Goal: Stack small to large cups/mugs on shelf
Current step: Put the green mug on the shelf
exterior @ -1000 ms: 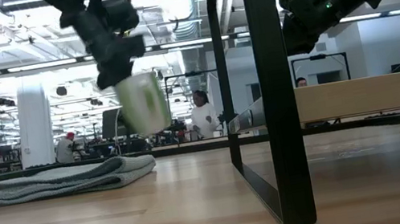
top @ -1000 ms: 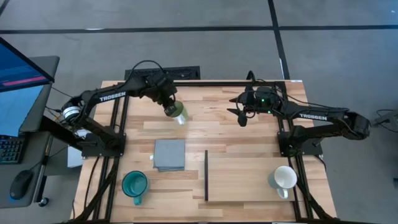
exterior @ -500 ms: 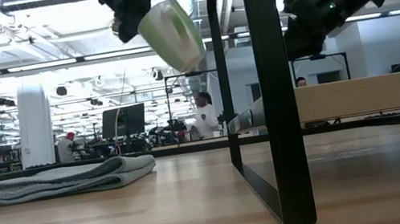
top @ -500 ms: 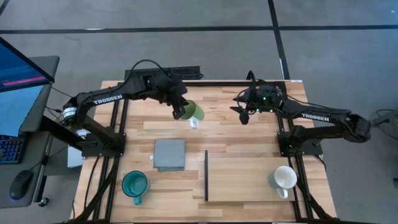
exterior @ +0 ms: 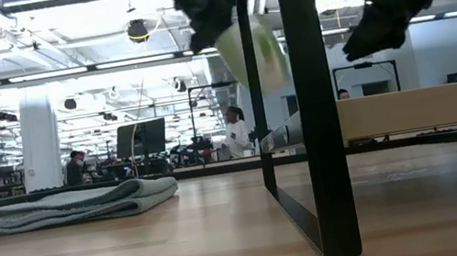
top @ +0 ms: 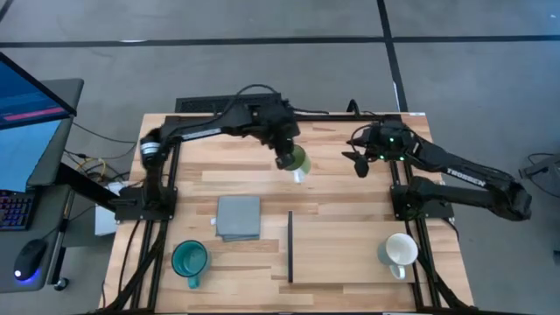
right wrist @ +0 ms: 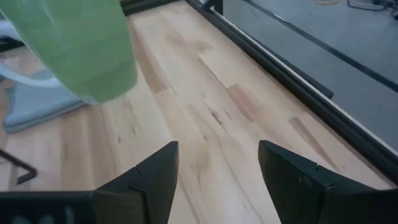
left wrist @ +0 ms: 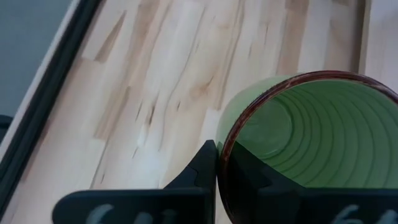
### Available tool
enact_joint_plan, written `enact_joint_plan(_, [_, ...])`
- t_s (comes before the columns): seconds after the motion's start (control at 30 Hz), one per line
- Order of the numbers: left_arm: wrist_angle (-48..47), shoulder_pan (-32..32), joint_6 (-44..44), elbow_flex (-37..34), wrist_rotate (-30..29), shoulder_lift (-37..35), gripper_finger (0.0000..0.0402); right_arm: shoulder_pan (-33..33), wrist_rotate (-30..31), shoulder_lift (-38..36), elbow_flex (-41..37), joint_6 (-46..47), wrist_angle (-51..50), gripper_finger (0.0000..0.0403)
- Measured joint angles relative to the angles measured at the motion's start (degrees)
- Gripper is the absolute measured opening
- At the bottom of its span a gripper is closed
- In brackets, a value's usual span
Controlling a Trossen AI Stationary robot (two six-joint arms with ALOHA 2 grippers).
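My left gripper is going to release the light green mug on the bare wood (top: 315,185) (left wrist: 267,123) just past the shelf, near the shelf's black strip.
My left gripper (top: 286,160) is shut on the light green mug (top: 298,161) and holds it high over the far middle of the table; in the low view the mug (exterior: 251,54) hangs tilted beside the shelf's black frame. My right gripper (top: 359,164) is open and empty a little to the mug's right, in the air. The teal mug (top: 189,259) stands on its base at the near left. The white mug (top: 401,251) stands at the near right. The shelf (top: 337,249) lies between them, its black strip (top: 290,245) on its left edge. My left gripper pinches the green mug's wall at the rim (left wrist: 222,144), one finger (left wrist: 252,180) inside the mug and one finger (left wrist: 200,174) outside. The fingers come from above, slanting. The mug is lifted clear and hangs tilted below the gripper, mouth toward it.
A grey folded cloth (top: 239,217) lies left of the shelf, between it and the teal mug. The shelf's black upright frame (exterior: 316,104) stands close in the low view. Bare wood shows across the table's far half (top: 350,197).
My left gripper has carried the green mug toward the table's right edge, from the far left to the far middle, and upward; the mug has tipped more and stays clear of the table. My right gripper has shifted a little toward the right edge.
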Motion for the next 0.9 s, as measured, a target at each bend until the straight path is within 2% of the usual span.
enact_joint_plan(0.33, [-10.0, -3.5, 1.4, 27.0, 0.2, 20.3, 0.0003, -0.2, 0.0, -9.0, 0.0, 0.4, -10.2, 0.0244])
enact_joint_plan(0.43, [-7.3, -4.1, 0.8, 24.3, 0.6, 20.9, 0.0003, -0.2, 0.0, -10.6, 0.0, 0.4, -10.0, 0.0244])
enact_joint_plan(0.67, [-9.4, -5.1, -2.7, 24.0, -2.6, 24.1, 0.0003, -0.1, 0.0, -12.2, 0.0, 0.3, -9.8, 0.0244])
enact_joint_plan(0.9, [-8.1, -6.6, -4.8, 23.4, -3.0, 24.9, 0.0003, -0.1, 0.0, -12.3, 0.0, -1.6, -10.0, 0.0244])
